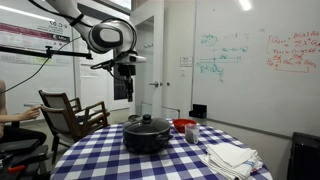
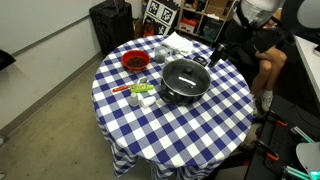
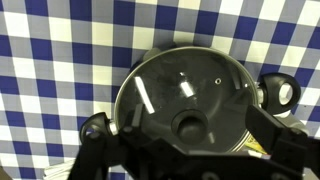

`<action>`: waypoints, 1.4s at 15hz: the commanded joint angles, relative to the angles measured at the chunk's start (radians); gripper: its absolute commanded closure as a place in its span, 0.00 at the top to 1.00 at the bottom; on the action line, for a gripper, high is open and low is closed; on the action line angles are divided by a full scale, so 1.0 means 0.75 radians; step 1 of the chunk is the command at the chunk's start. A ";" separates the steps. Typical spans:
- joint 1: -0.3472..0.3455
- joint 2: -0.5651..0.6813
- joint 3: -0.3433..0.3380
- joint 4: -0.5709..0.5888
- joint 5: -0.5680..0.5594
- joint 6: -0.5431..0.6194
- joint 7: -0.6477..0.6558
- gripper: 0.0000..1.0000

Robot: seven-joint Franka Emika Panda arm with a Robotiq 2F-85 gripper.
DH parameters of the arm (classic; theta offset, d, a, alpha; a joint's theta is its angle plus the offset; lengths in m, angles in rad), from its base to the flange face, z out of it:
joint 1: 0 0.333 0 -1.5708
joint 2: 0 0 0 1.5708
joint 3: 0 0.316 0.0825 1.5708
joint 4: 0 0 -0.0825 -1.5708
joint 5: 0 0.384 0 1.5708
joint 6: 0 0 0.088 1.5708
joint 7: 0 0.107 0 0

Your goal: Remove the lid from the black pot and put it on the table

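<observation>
I need to close my gripper on the knob [image 1: 147,117] [image 3: 190,127] in the middle of the glass lid, because the lid lifts off the black pot by it.
The black pot [image 1: 147,139] [image 2: 183,92] stands mid-table on the blue-and-white checked table [image 1: 98,156] [image 2: 205,130]. The glass lid [image 1: 148,124] [image 2: 185,74] [image 3: 175,85] sits on it, with its knob [image 3: 190,125] at the centre. My gripper [image 1: 123,92] [image 2: 216,52] hangs open and empty well above the pot, a little to one side of it. In the wrist view the gripper [image 3: 186,138] looks straight down, its two fingers spread either side of the lid and the knob between them. A pot side handle [image 3: 279,92] shows at the right.
A red bowl [image 1: 184,126] [image 2: 134,61] stands beside the pot. Folded white cloths [image 1: 230,157] [image 2: 180,43] lie near the table edge. Small green and white items [image 2: 141,92] lie next to the pot. A wooden chair [image 1: 70,112] and a seated person [image 2: 268,50] are close to the table.
</observation>
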State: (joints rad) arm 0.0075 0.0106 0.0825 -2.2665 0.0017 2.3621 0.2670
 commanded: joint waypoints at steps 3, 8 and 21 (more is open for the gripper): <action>0.067 0.352 -0.031 0.378 -0.183 -0.112 0.004 1.00; 0.077 0.505 -0.044 0.568 -0.178 -0.194 -0.145 1.00; 0.053 0.668 -0.042 0.685 -0.112 -0.258 -0.341 1.00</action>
State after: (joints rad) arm 0.0460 0.4896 0.0523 -1.7921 -0.1088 2.2138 0.0503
